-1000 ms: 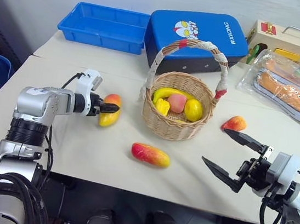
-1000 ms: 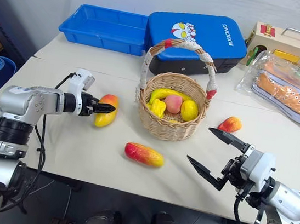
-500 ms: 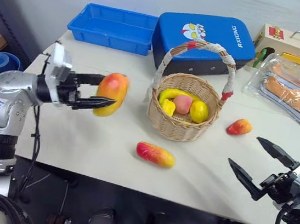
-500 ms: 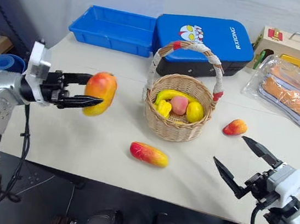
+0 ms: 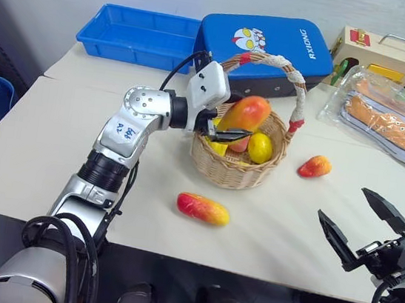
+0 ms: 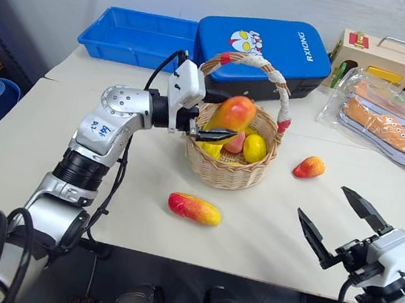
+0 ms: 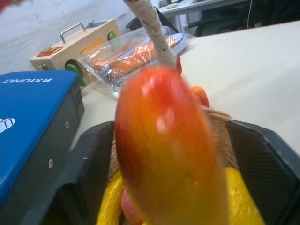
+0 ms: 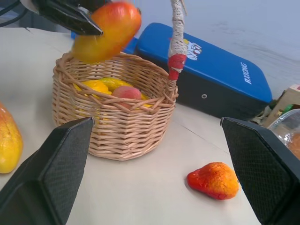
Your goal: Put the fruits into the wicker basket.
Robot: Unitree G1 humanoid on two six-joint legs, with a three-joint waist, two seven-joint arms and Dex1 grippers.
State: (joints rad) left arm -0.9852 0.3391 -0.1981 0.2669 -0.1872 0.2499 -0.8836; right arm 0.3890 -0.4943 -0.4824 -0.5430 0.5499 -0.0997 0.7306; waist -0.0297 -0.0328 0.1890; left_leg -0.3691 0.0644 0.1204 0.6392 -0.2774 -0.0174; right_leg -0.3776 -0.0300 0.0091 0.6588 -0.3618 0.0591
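Observation:
Next, I close my right gripper around the middle of the small rounder fruit (image 5: 315, 166) (image 8: 213, 181), which is lying on the table beside the wicker basket.
The wicker basket (image 5: 235, 172) stands mid-table with its tall corded handle upright. Over its near-left rim hangs an elongated red-yellow fruit (image 5: 243, 113), between the fingers of my left gripper (image 5: 240, 123). In the left wrist view the jaws stand wide, with a slim gap on each side of this fruit (image 7: 168, 154). A second elongated fruit (image 5: 203, 209) lies on the table in front of the basket. The small rounder fruit (image 5: 315, 166) lies to the basket's right. My right gripper (image 5: 343, 202) hovers open and empty near the table's front right edge.
Yellow toy fruits and a peach lie inside the basket. Behind it sits a blue case (image 5: 265, 48), with a blue plastic tray (image 5: 139, 35) to its left. At the back right are a wooden box (image 5: 390, 60) and bagged orange shoes (image 5: 390, 116).
My left arm lifted the elongated fruit from the table's left side and swung it right, over the basket; its jaws have narrowed slightly. The right gripper drew slightly to the right.

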